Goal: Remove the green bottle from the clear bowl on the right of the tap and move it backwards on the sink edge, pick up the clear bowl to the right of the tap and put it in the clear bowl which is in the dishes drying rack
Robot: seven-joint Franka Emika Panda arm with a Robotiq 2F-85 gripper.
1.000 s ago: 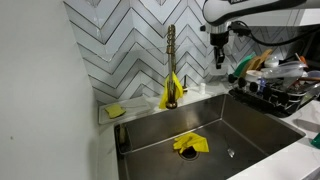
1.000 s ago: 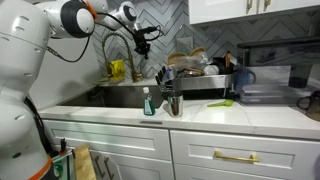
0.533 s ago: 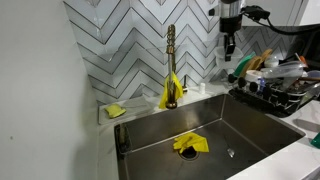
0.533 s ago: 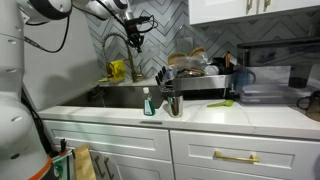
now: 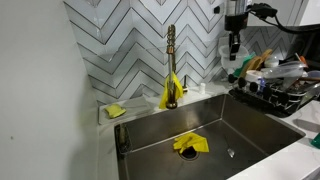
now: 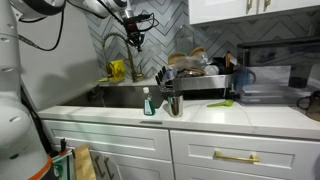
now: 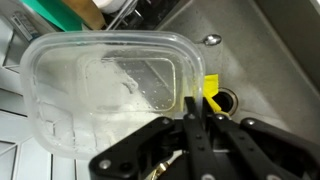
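Note:
Next, my gripper lets go of the clear bowl inside the other clear bowl (image 5: 284, 67) on top of the crowded dishes drying rack.
In the wrist view my gripper (image 7: 190, 103) is shut on the rim of the clear bowl (image 7: 100, 85). The bowl is a colourless, rounded-rectangular dish that hangs in the air, empty. In both exterior views the gripper (image 5: 233, 47) (image 6: 135, 38) is high above the sink's back corner. It is right of the brass tap (image 5: 170, 55) and just left of the dishes drying rack (image 5: 278, 88). The held bowl shows there as a pale, see-through dish below the gripper, though it is faint in the second view. I can pick out the green bottle on the counter in one exterior view.
A yellow cloth (image 5: 170, 93) hangs on the tap and another (image 5: 190, 144) lies in the steel basin (image 5: 230, 125). A yellow sponge (image 5: 115, 111) sits on the sink's left ledge. Something green (image 5: 240, 68) shows at the crowded rack's near corner. A utensil holder (image 6: 172, 100) stands on the counter.
The gripper, still shut on the bowl, has moved away from the tap toward the drying rack, most of it in the first half second.

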